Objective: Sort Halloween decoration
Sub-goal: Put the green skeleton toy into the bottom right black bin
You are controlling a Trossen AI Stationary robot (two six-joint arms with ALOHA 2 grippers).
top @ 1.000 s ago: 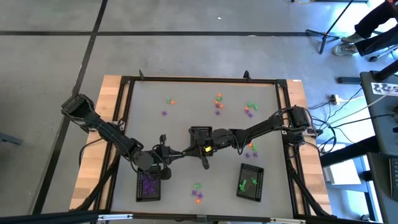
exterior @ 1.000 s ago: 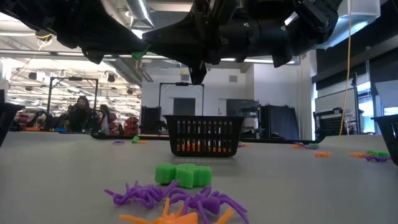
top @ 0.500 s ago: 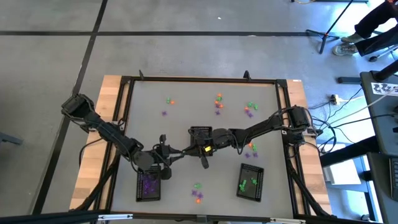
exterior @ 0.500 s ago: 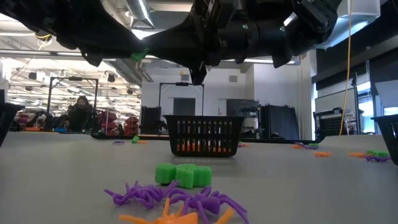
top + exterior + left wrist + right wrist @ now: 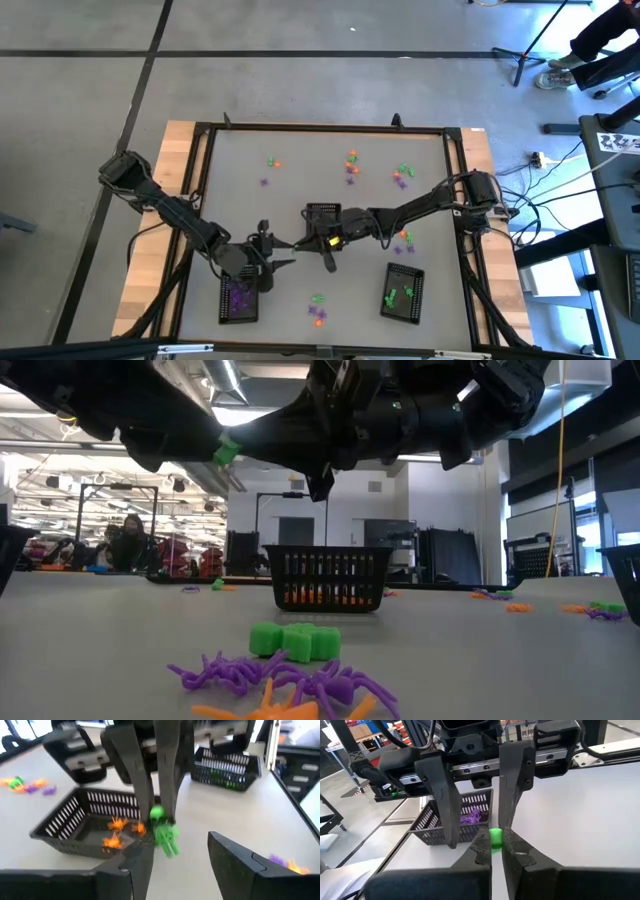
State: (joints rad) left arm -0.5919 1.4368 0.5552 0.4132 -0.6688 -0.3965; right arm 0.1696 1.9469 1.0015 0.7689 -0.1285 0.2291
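Note:
Next, my right gripper drops the green trinket next to the pieces inside the black mesh basket with green pieces (image 5: 393,288).
Above the table's middle my two grippers meet tip to tip. My right gripper (image 5: 496,851) reaches in from the right and is shut on a small green Halloween decoration (image 5: 164,834), which also shows in the low view (image 5: 227,453). My left gripper (image 5: 182,862) faces it from the left. It is open, with its fingers standing wide on either side of the trinket and touching nothing. More trinkets lie loose on the table, at the far side (image 5: 352,165) and near the front edge (image 5: 318,310). My right gripper pinches the green trinket's rounded upper end (image 5: 496,838) between its two fingertips. The fingers (image 5: 167,780) come nearly level from the table's right side. The rest of the trinket (image 5: 167,842) hangs below the fingertips, lifted clear of the table.
Three black mesh baskets stand on the table. One with orange pieces (image 5: 322,214) is just beyond the grippers. One with purple pieces (image 5: 238,297) is at the near left and one with green pieces (image 5: 403,290) at the near right. People sit in the room behind (image 5: 130,540).
My left gripper has opened and let go of the green trinket, which stays in my right gripper's shut fingers above the table. Neither arm has shifted its place.

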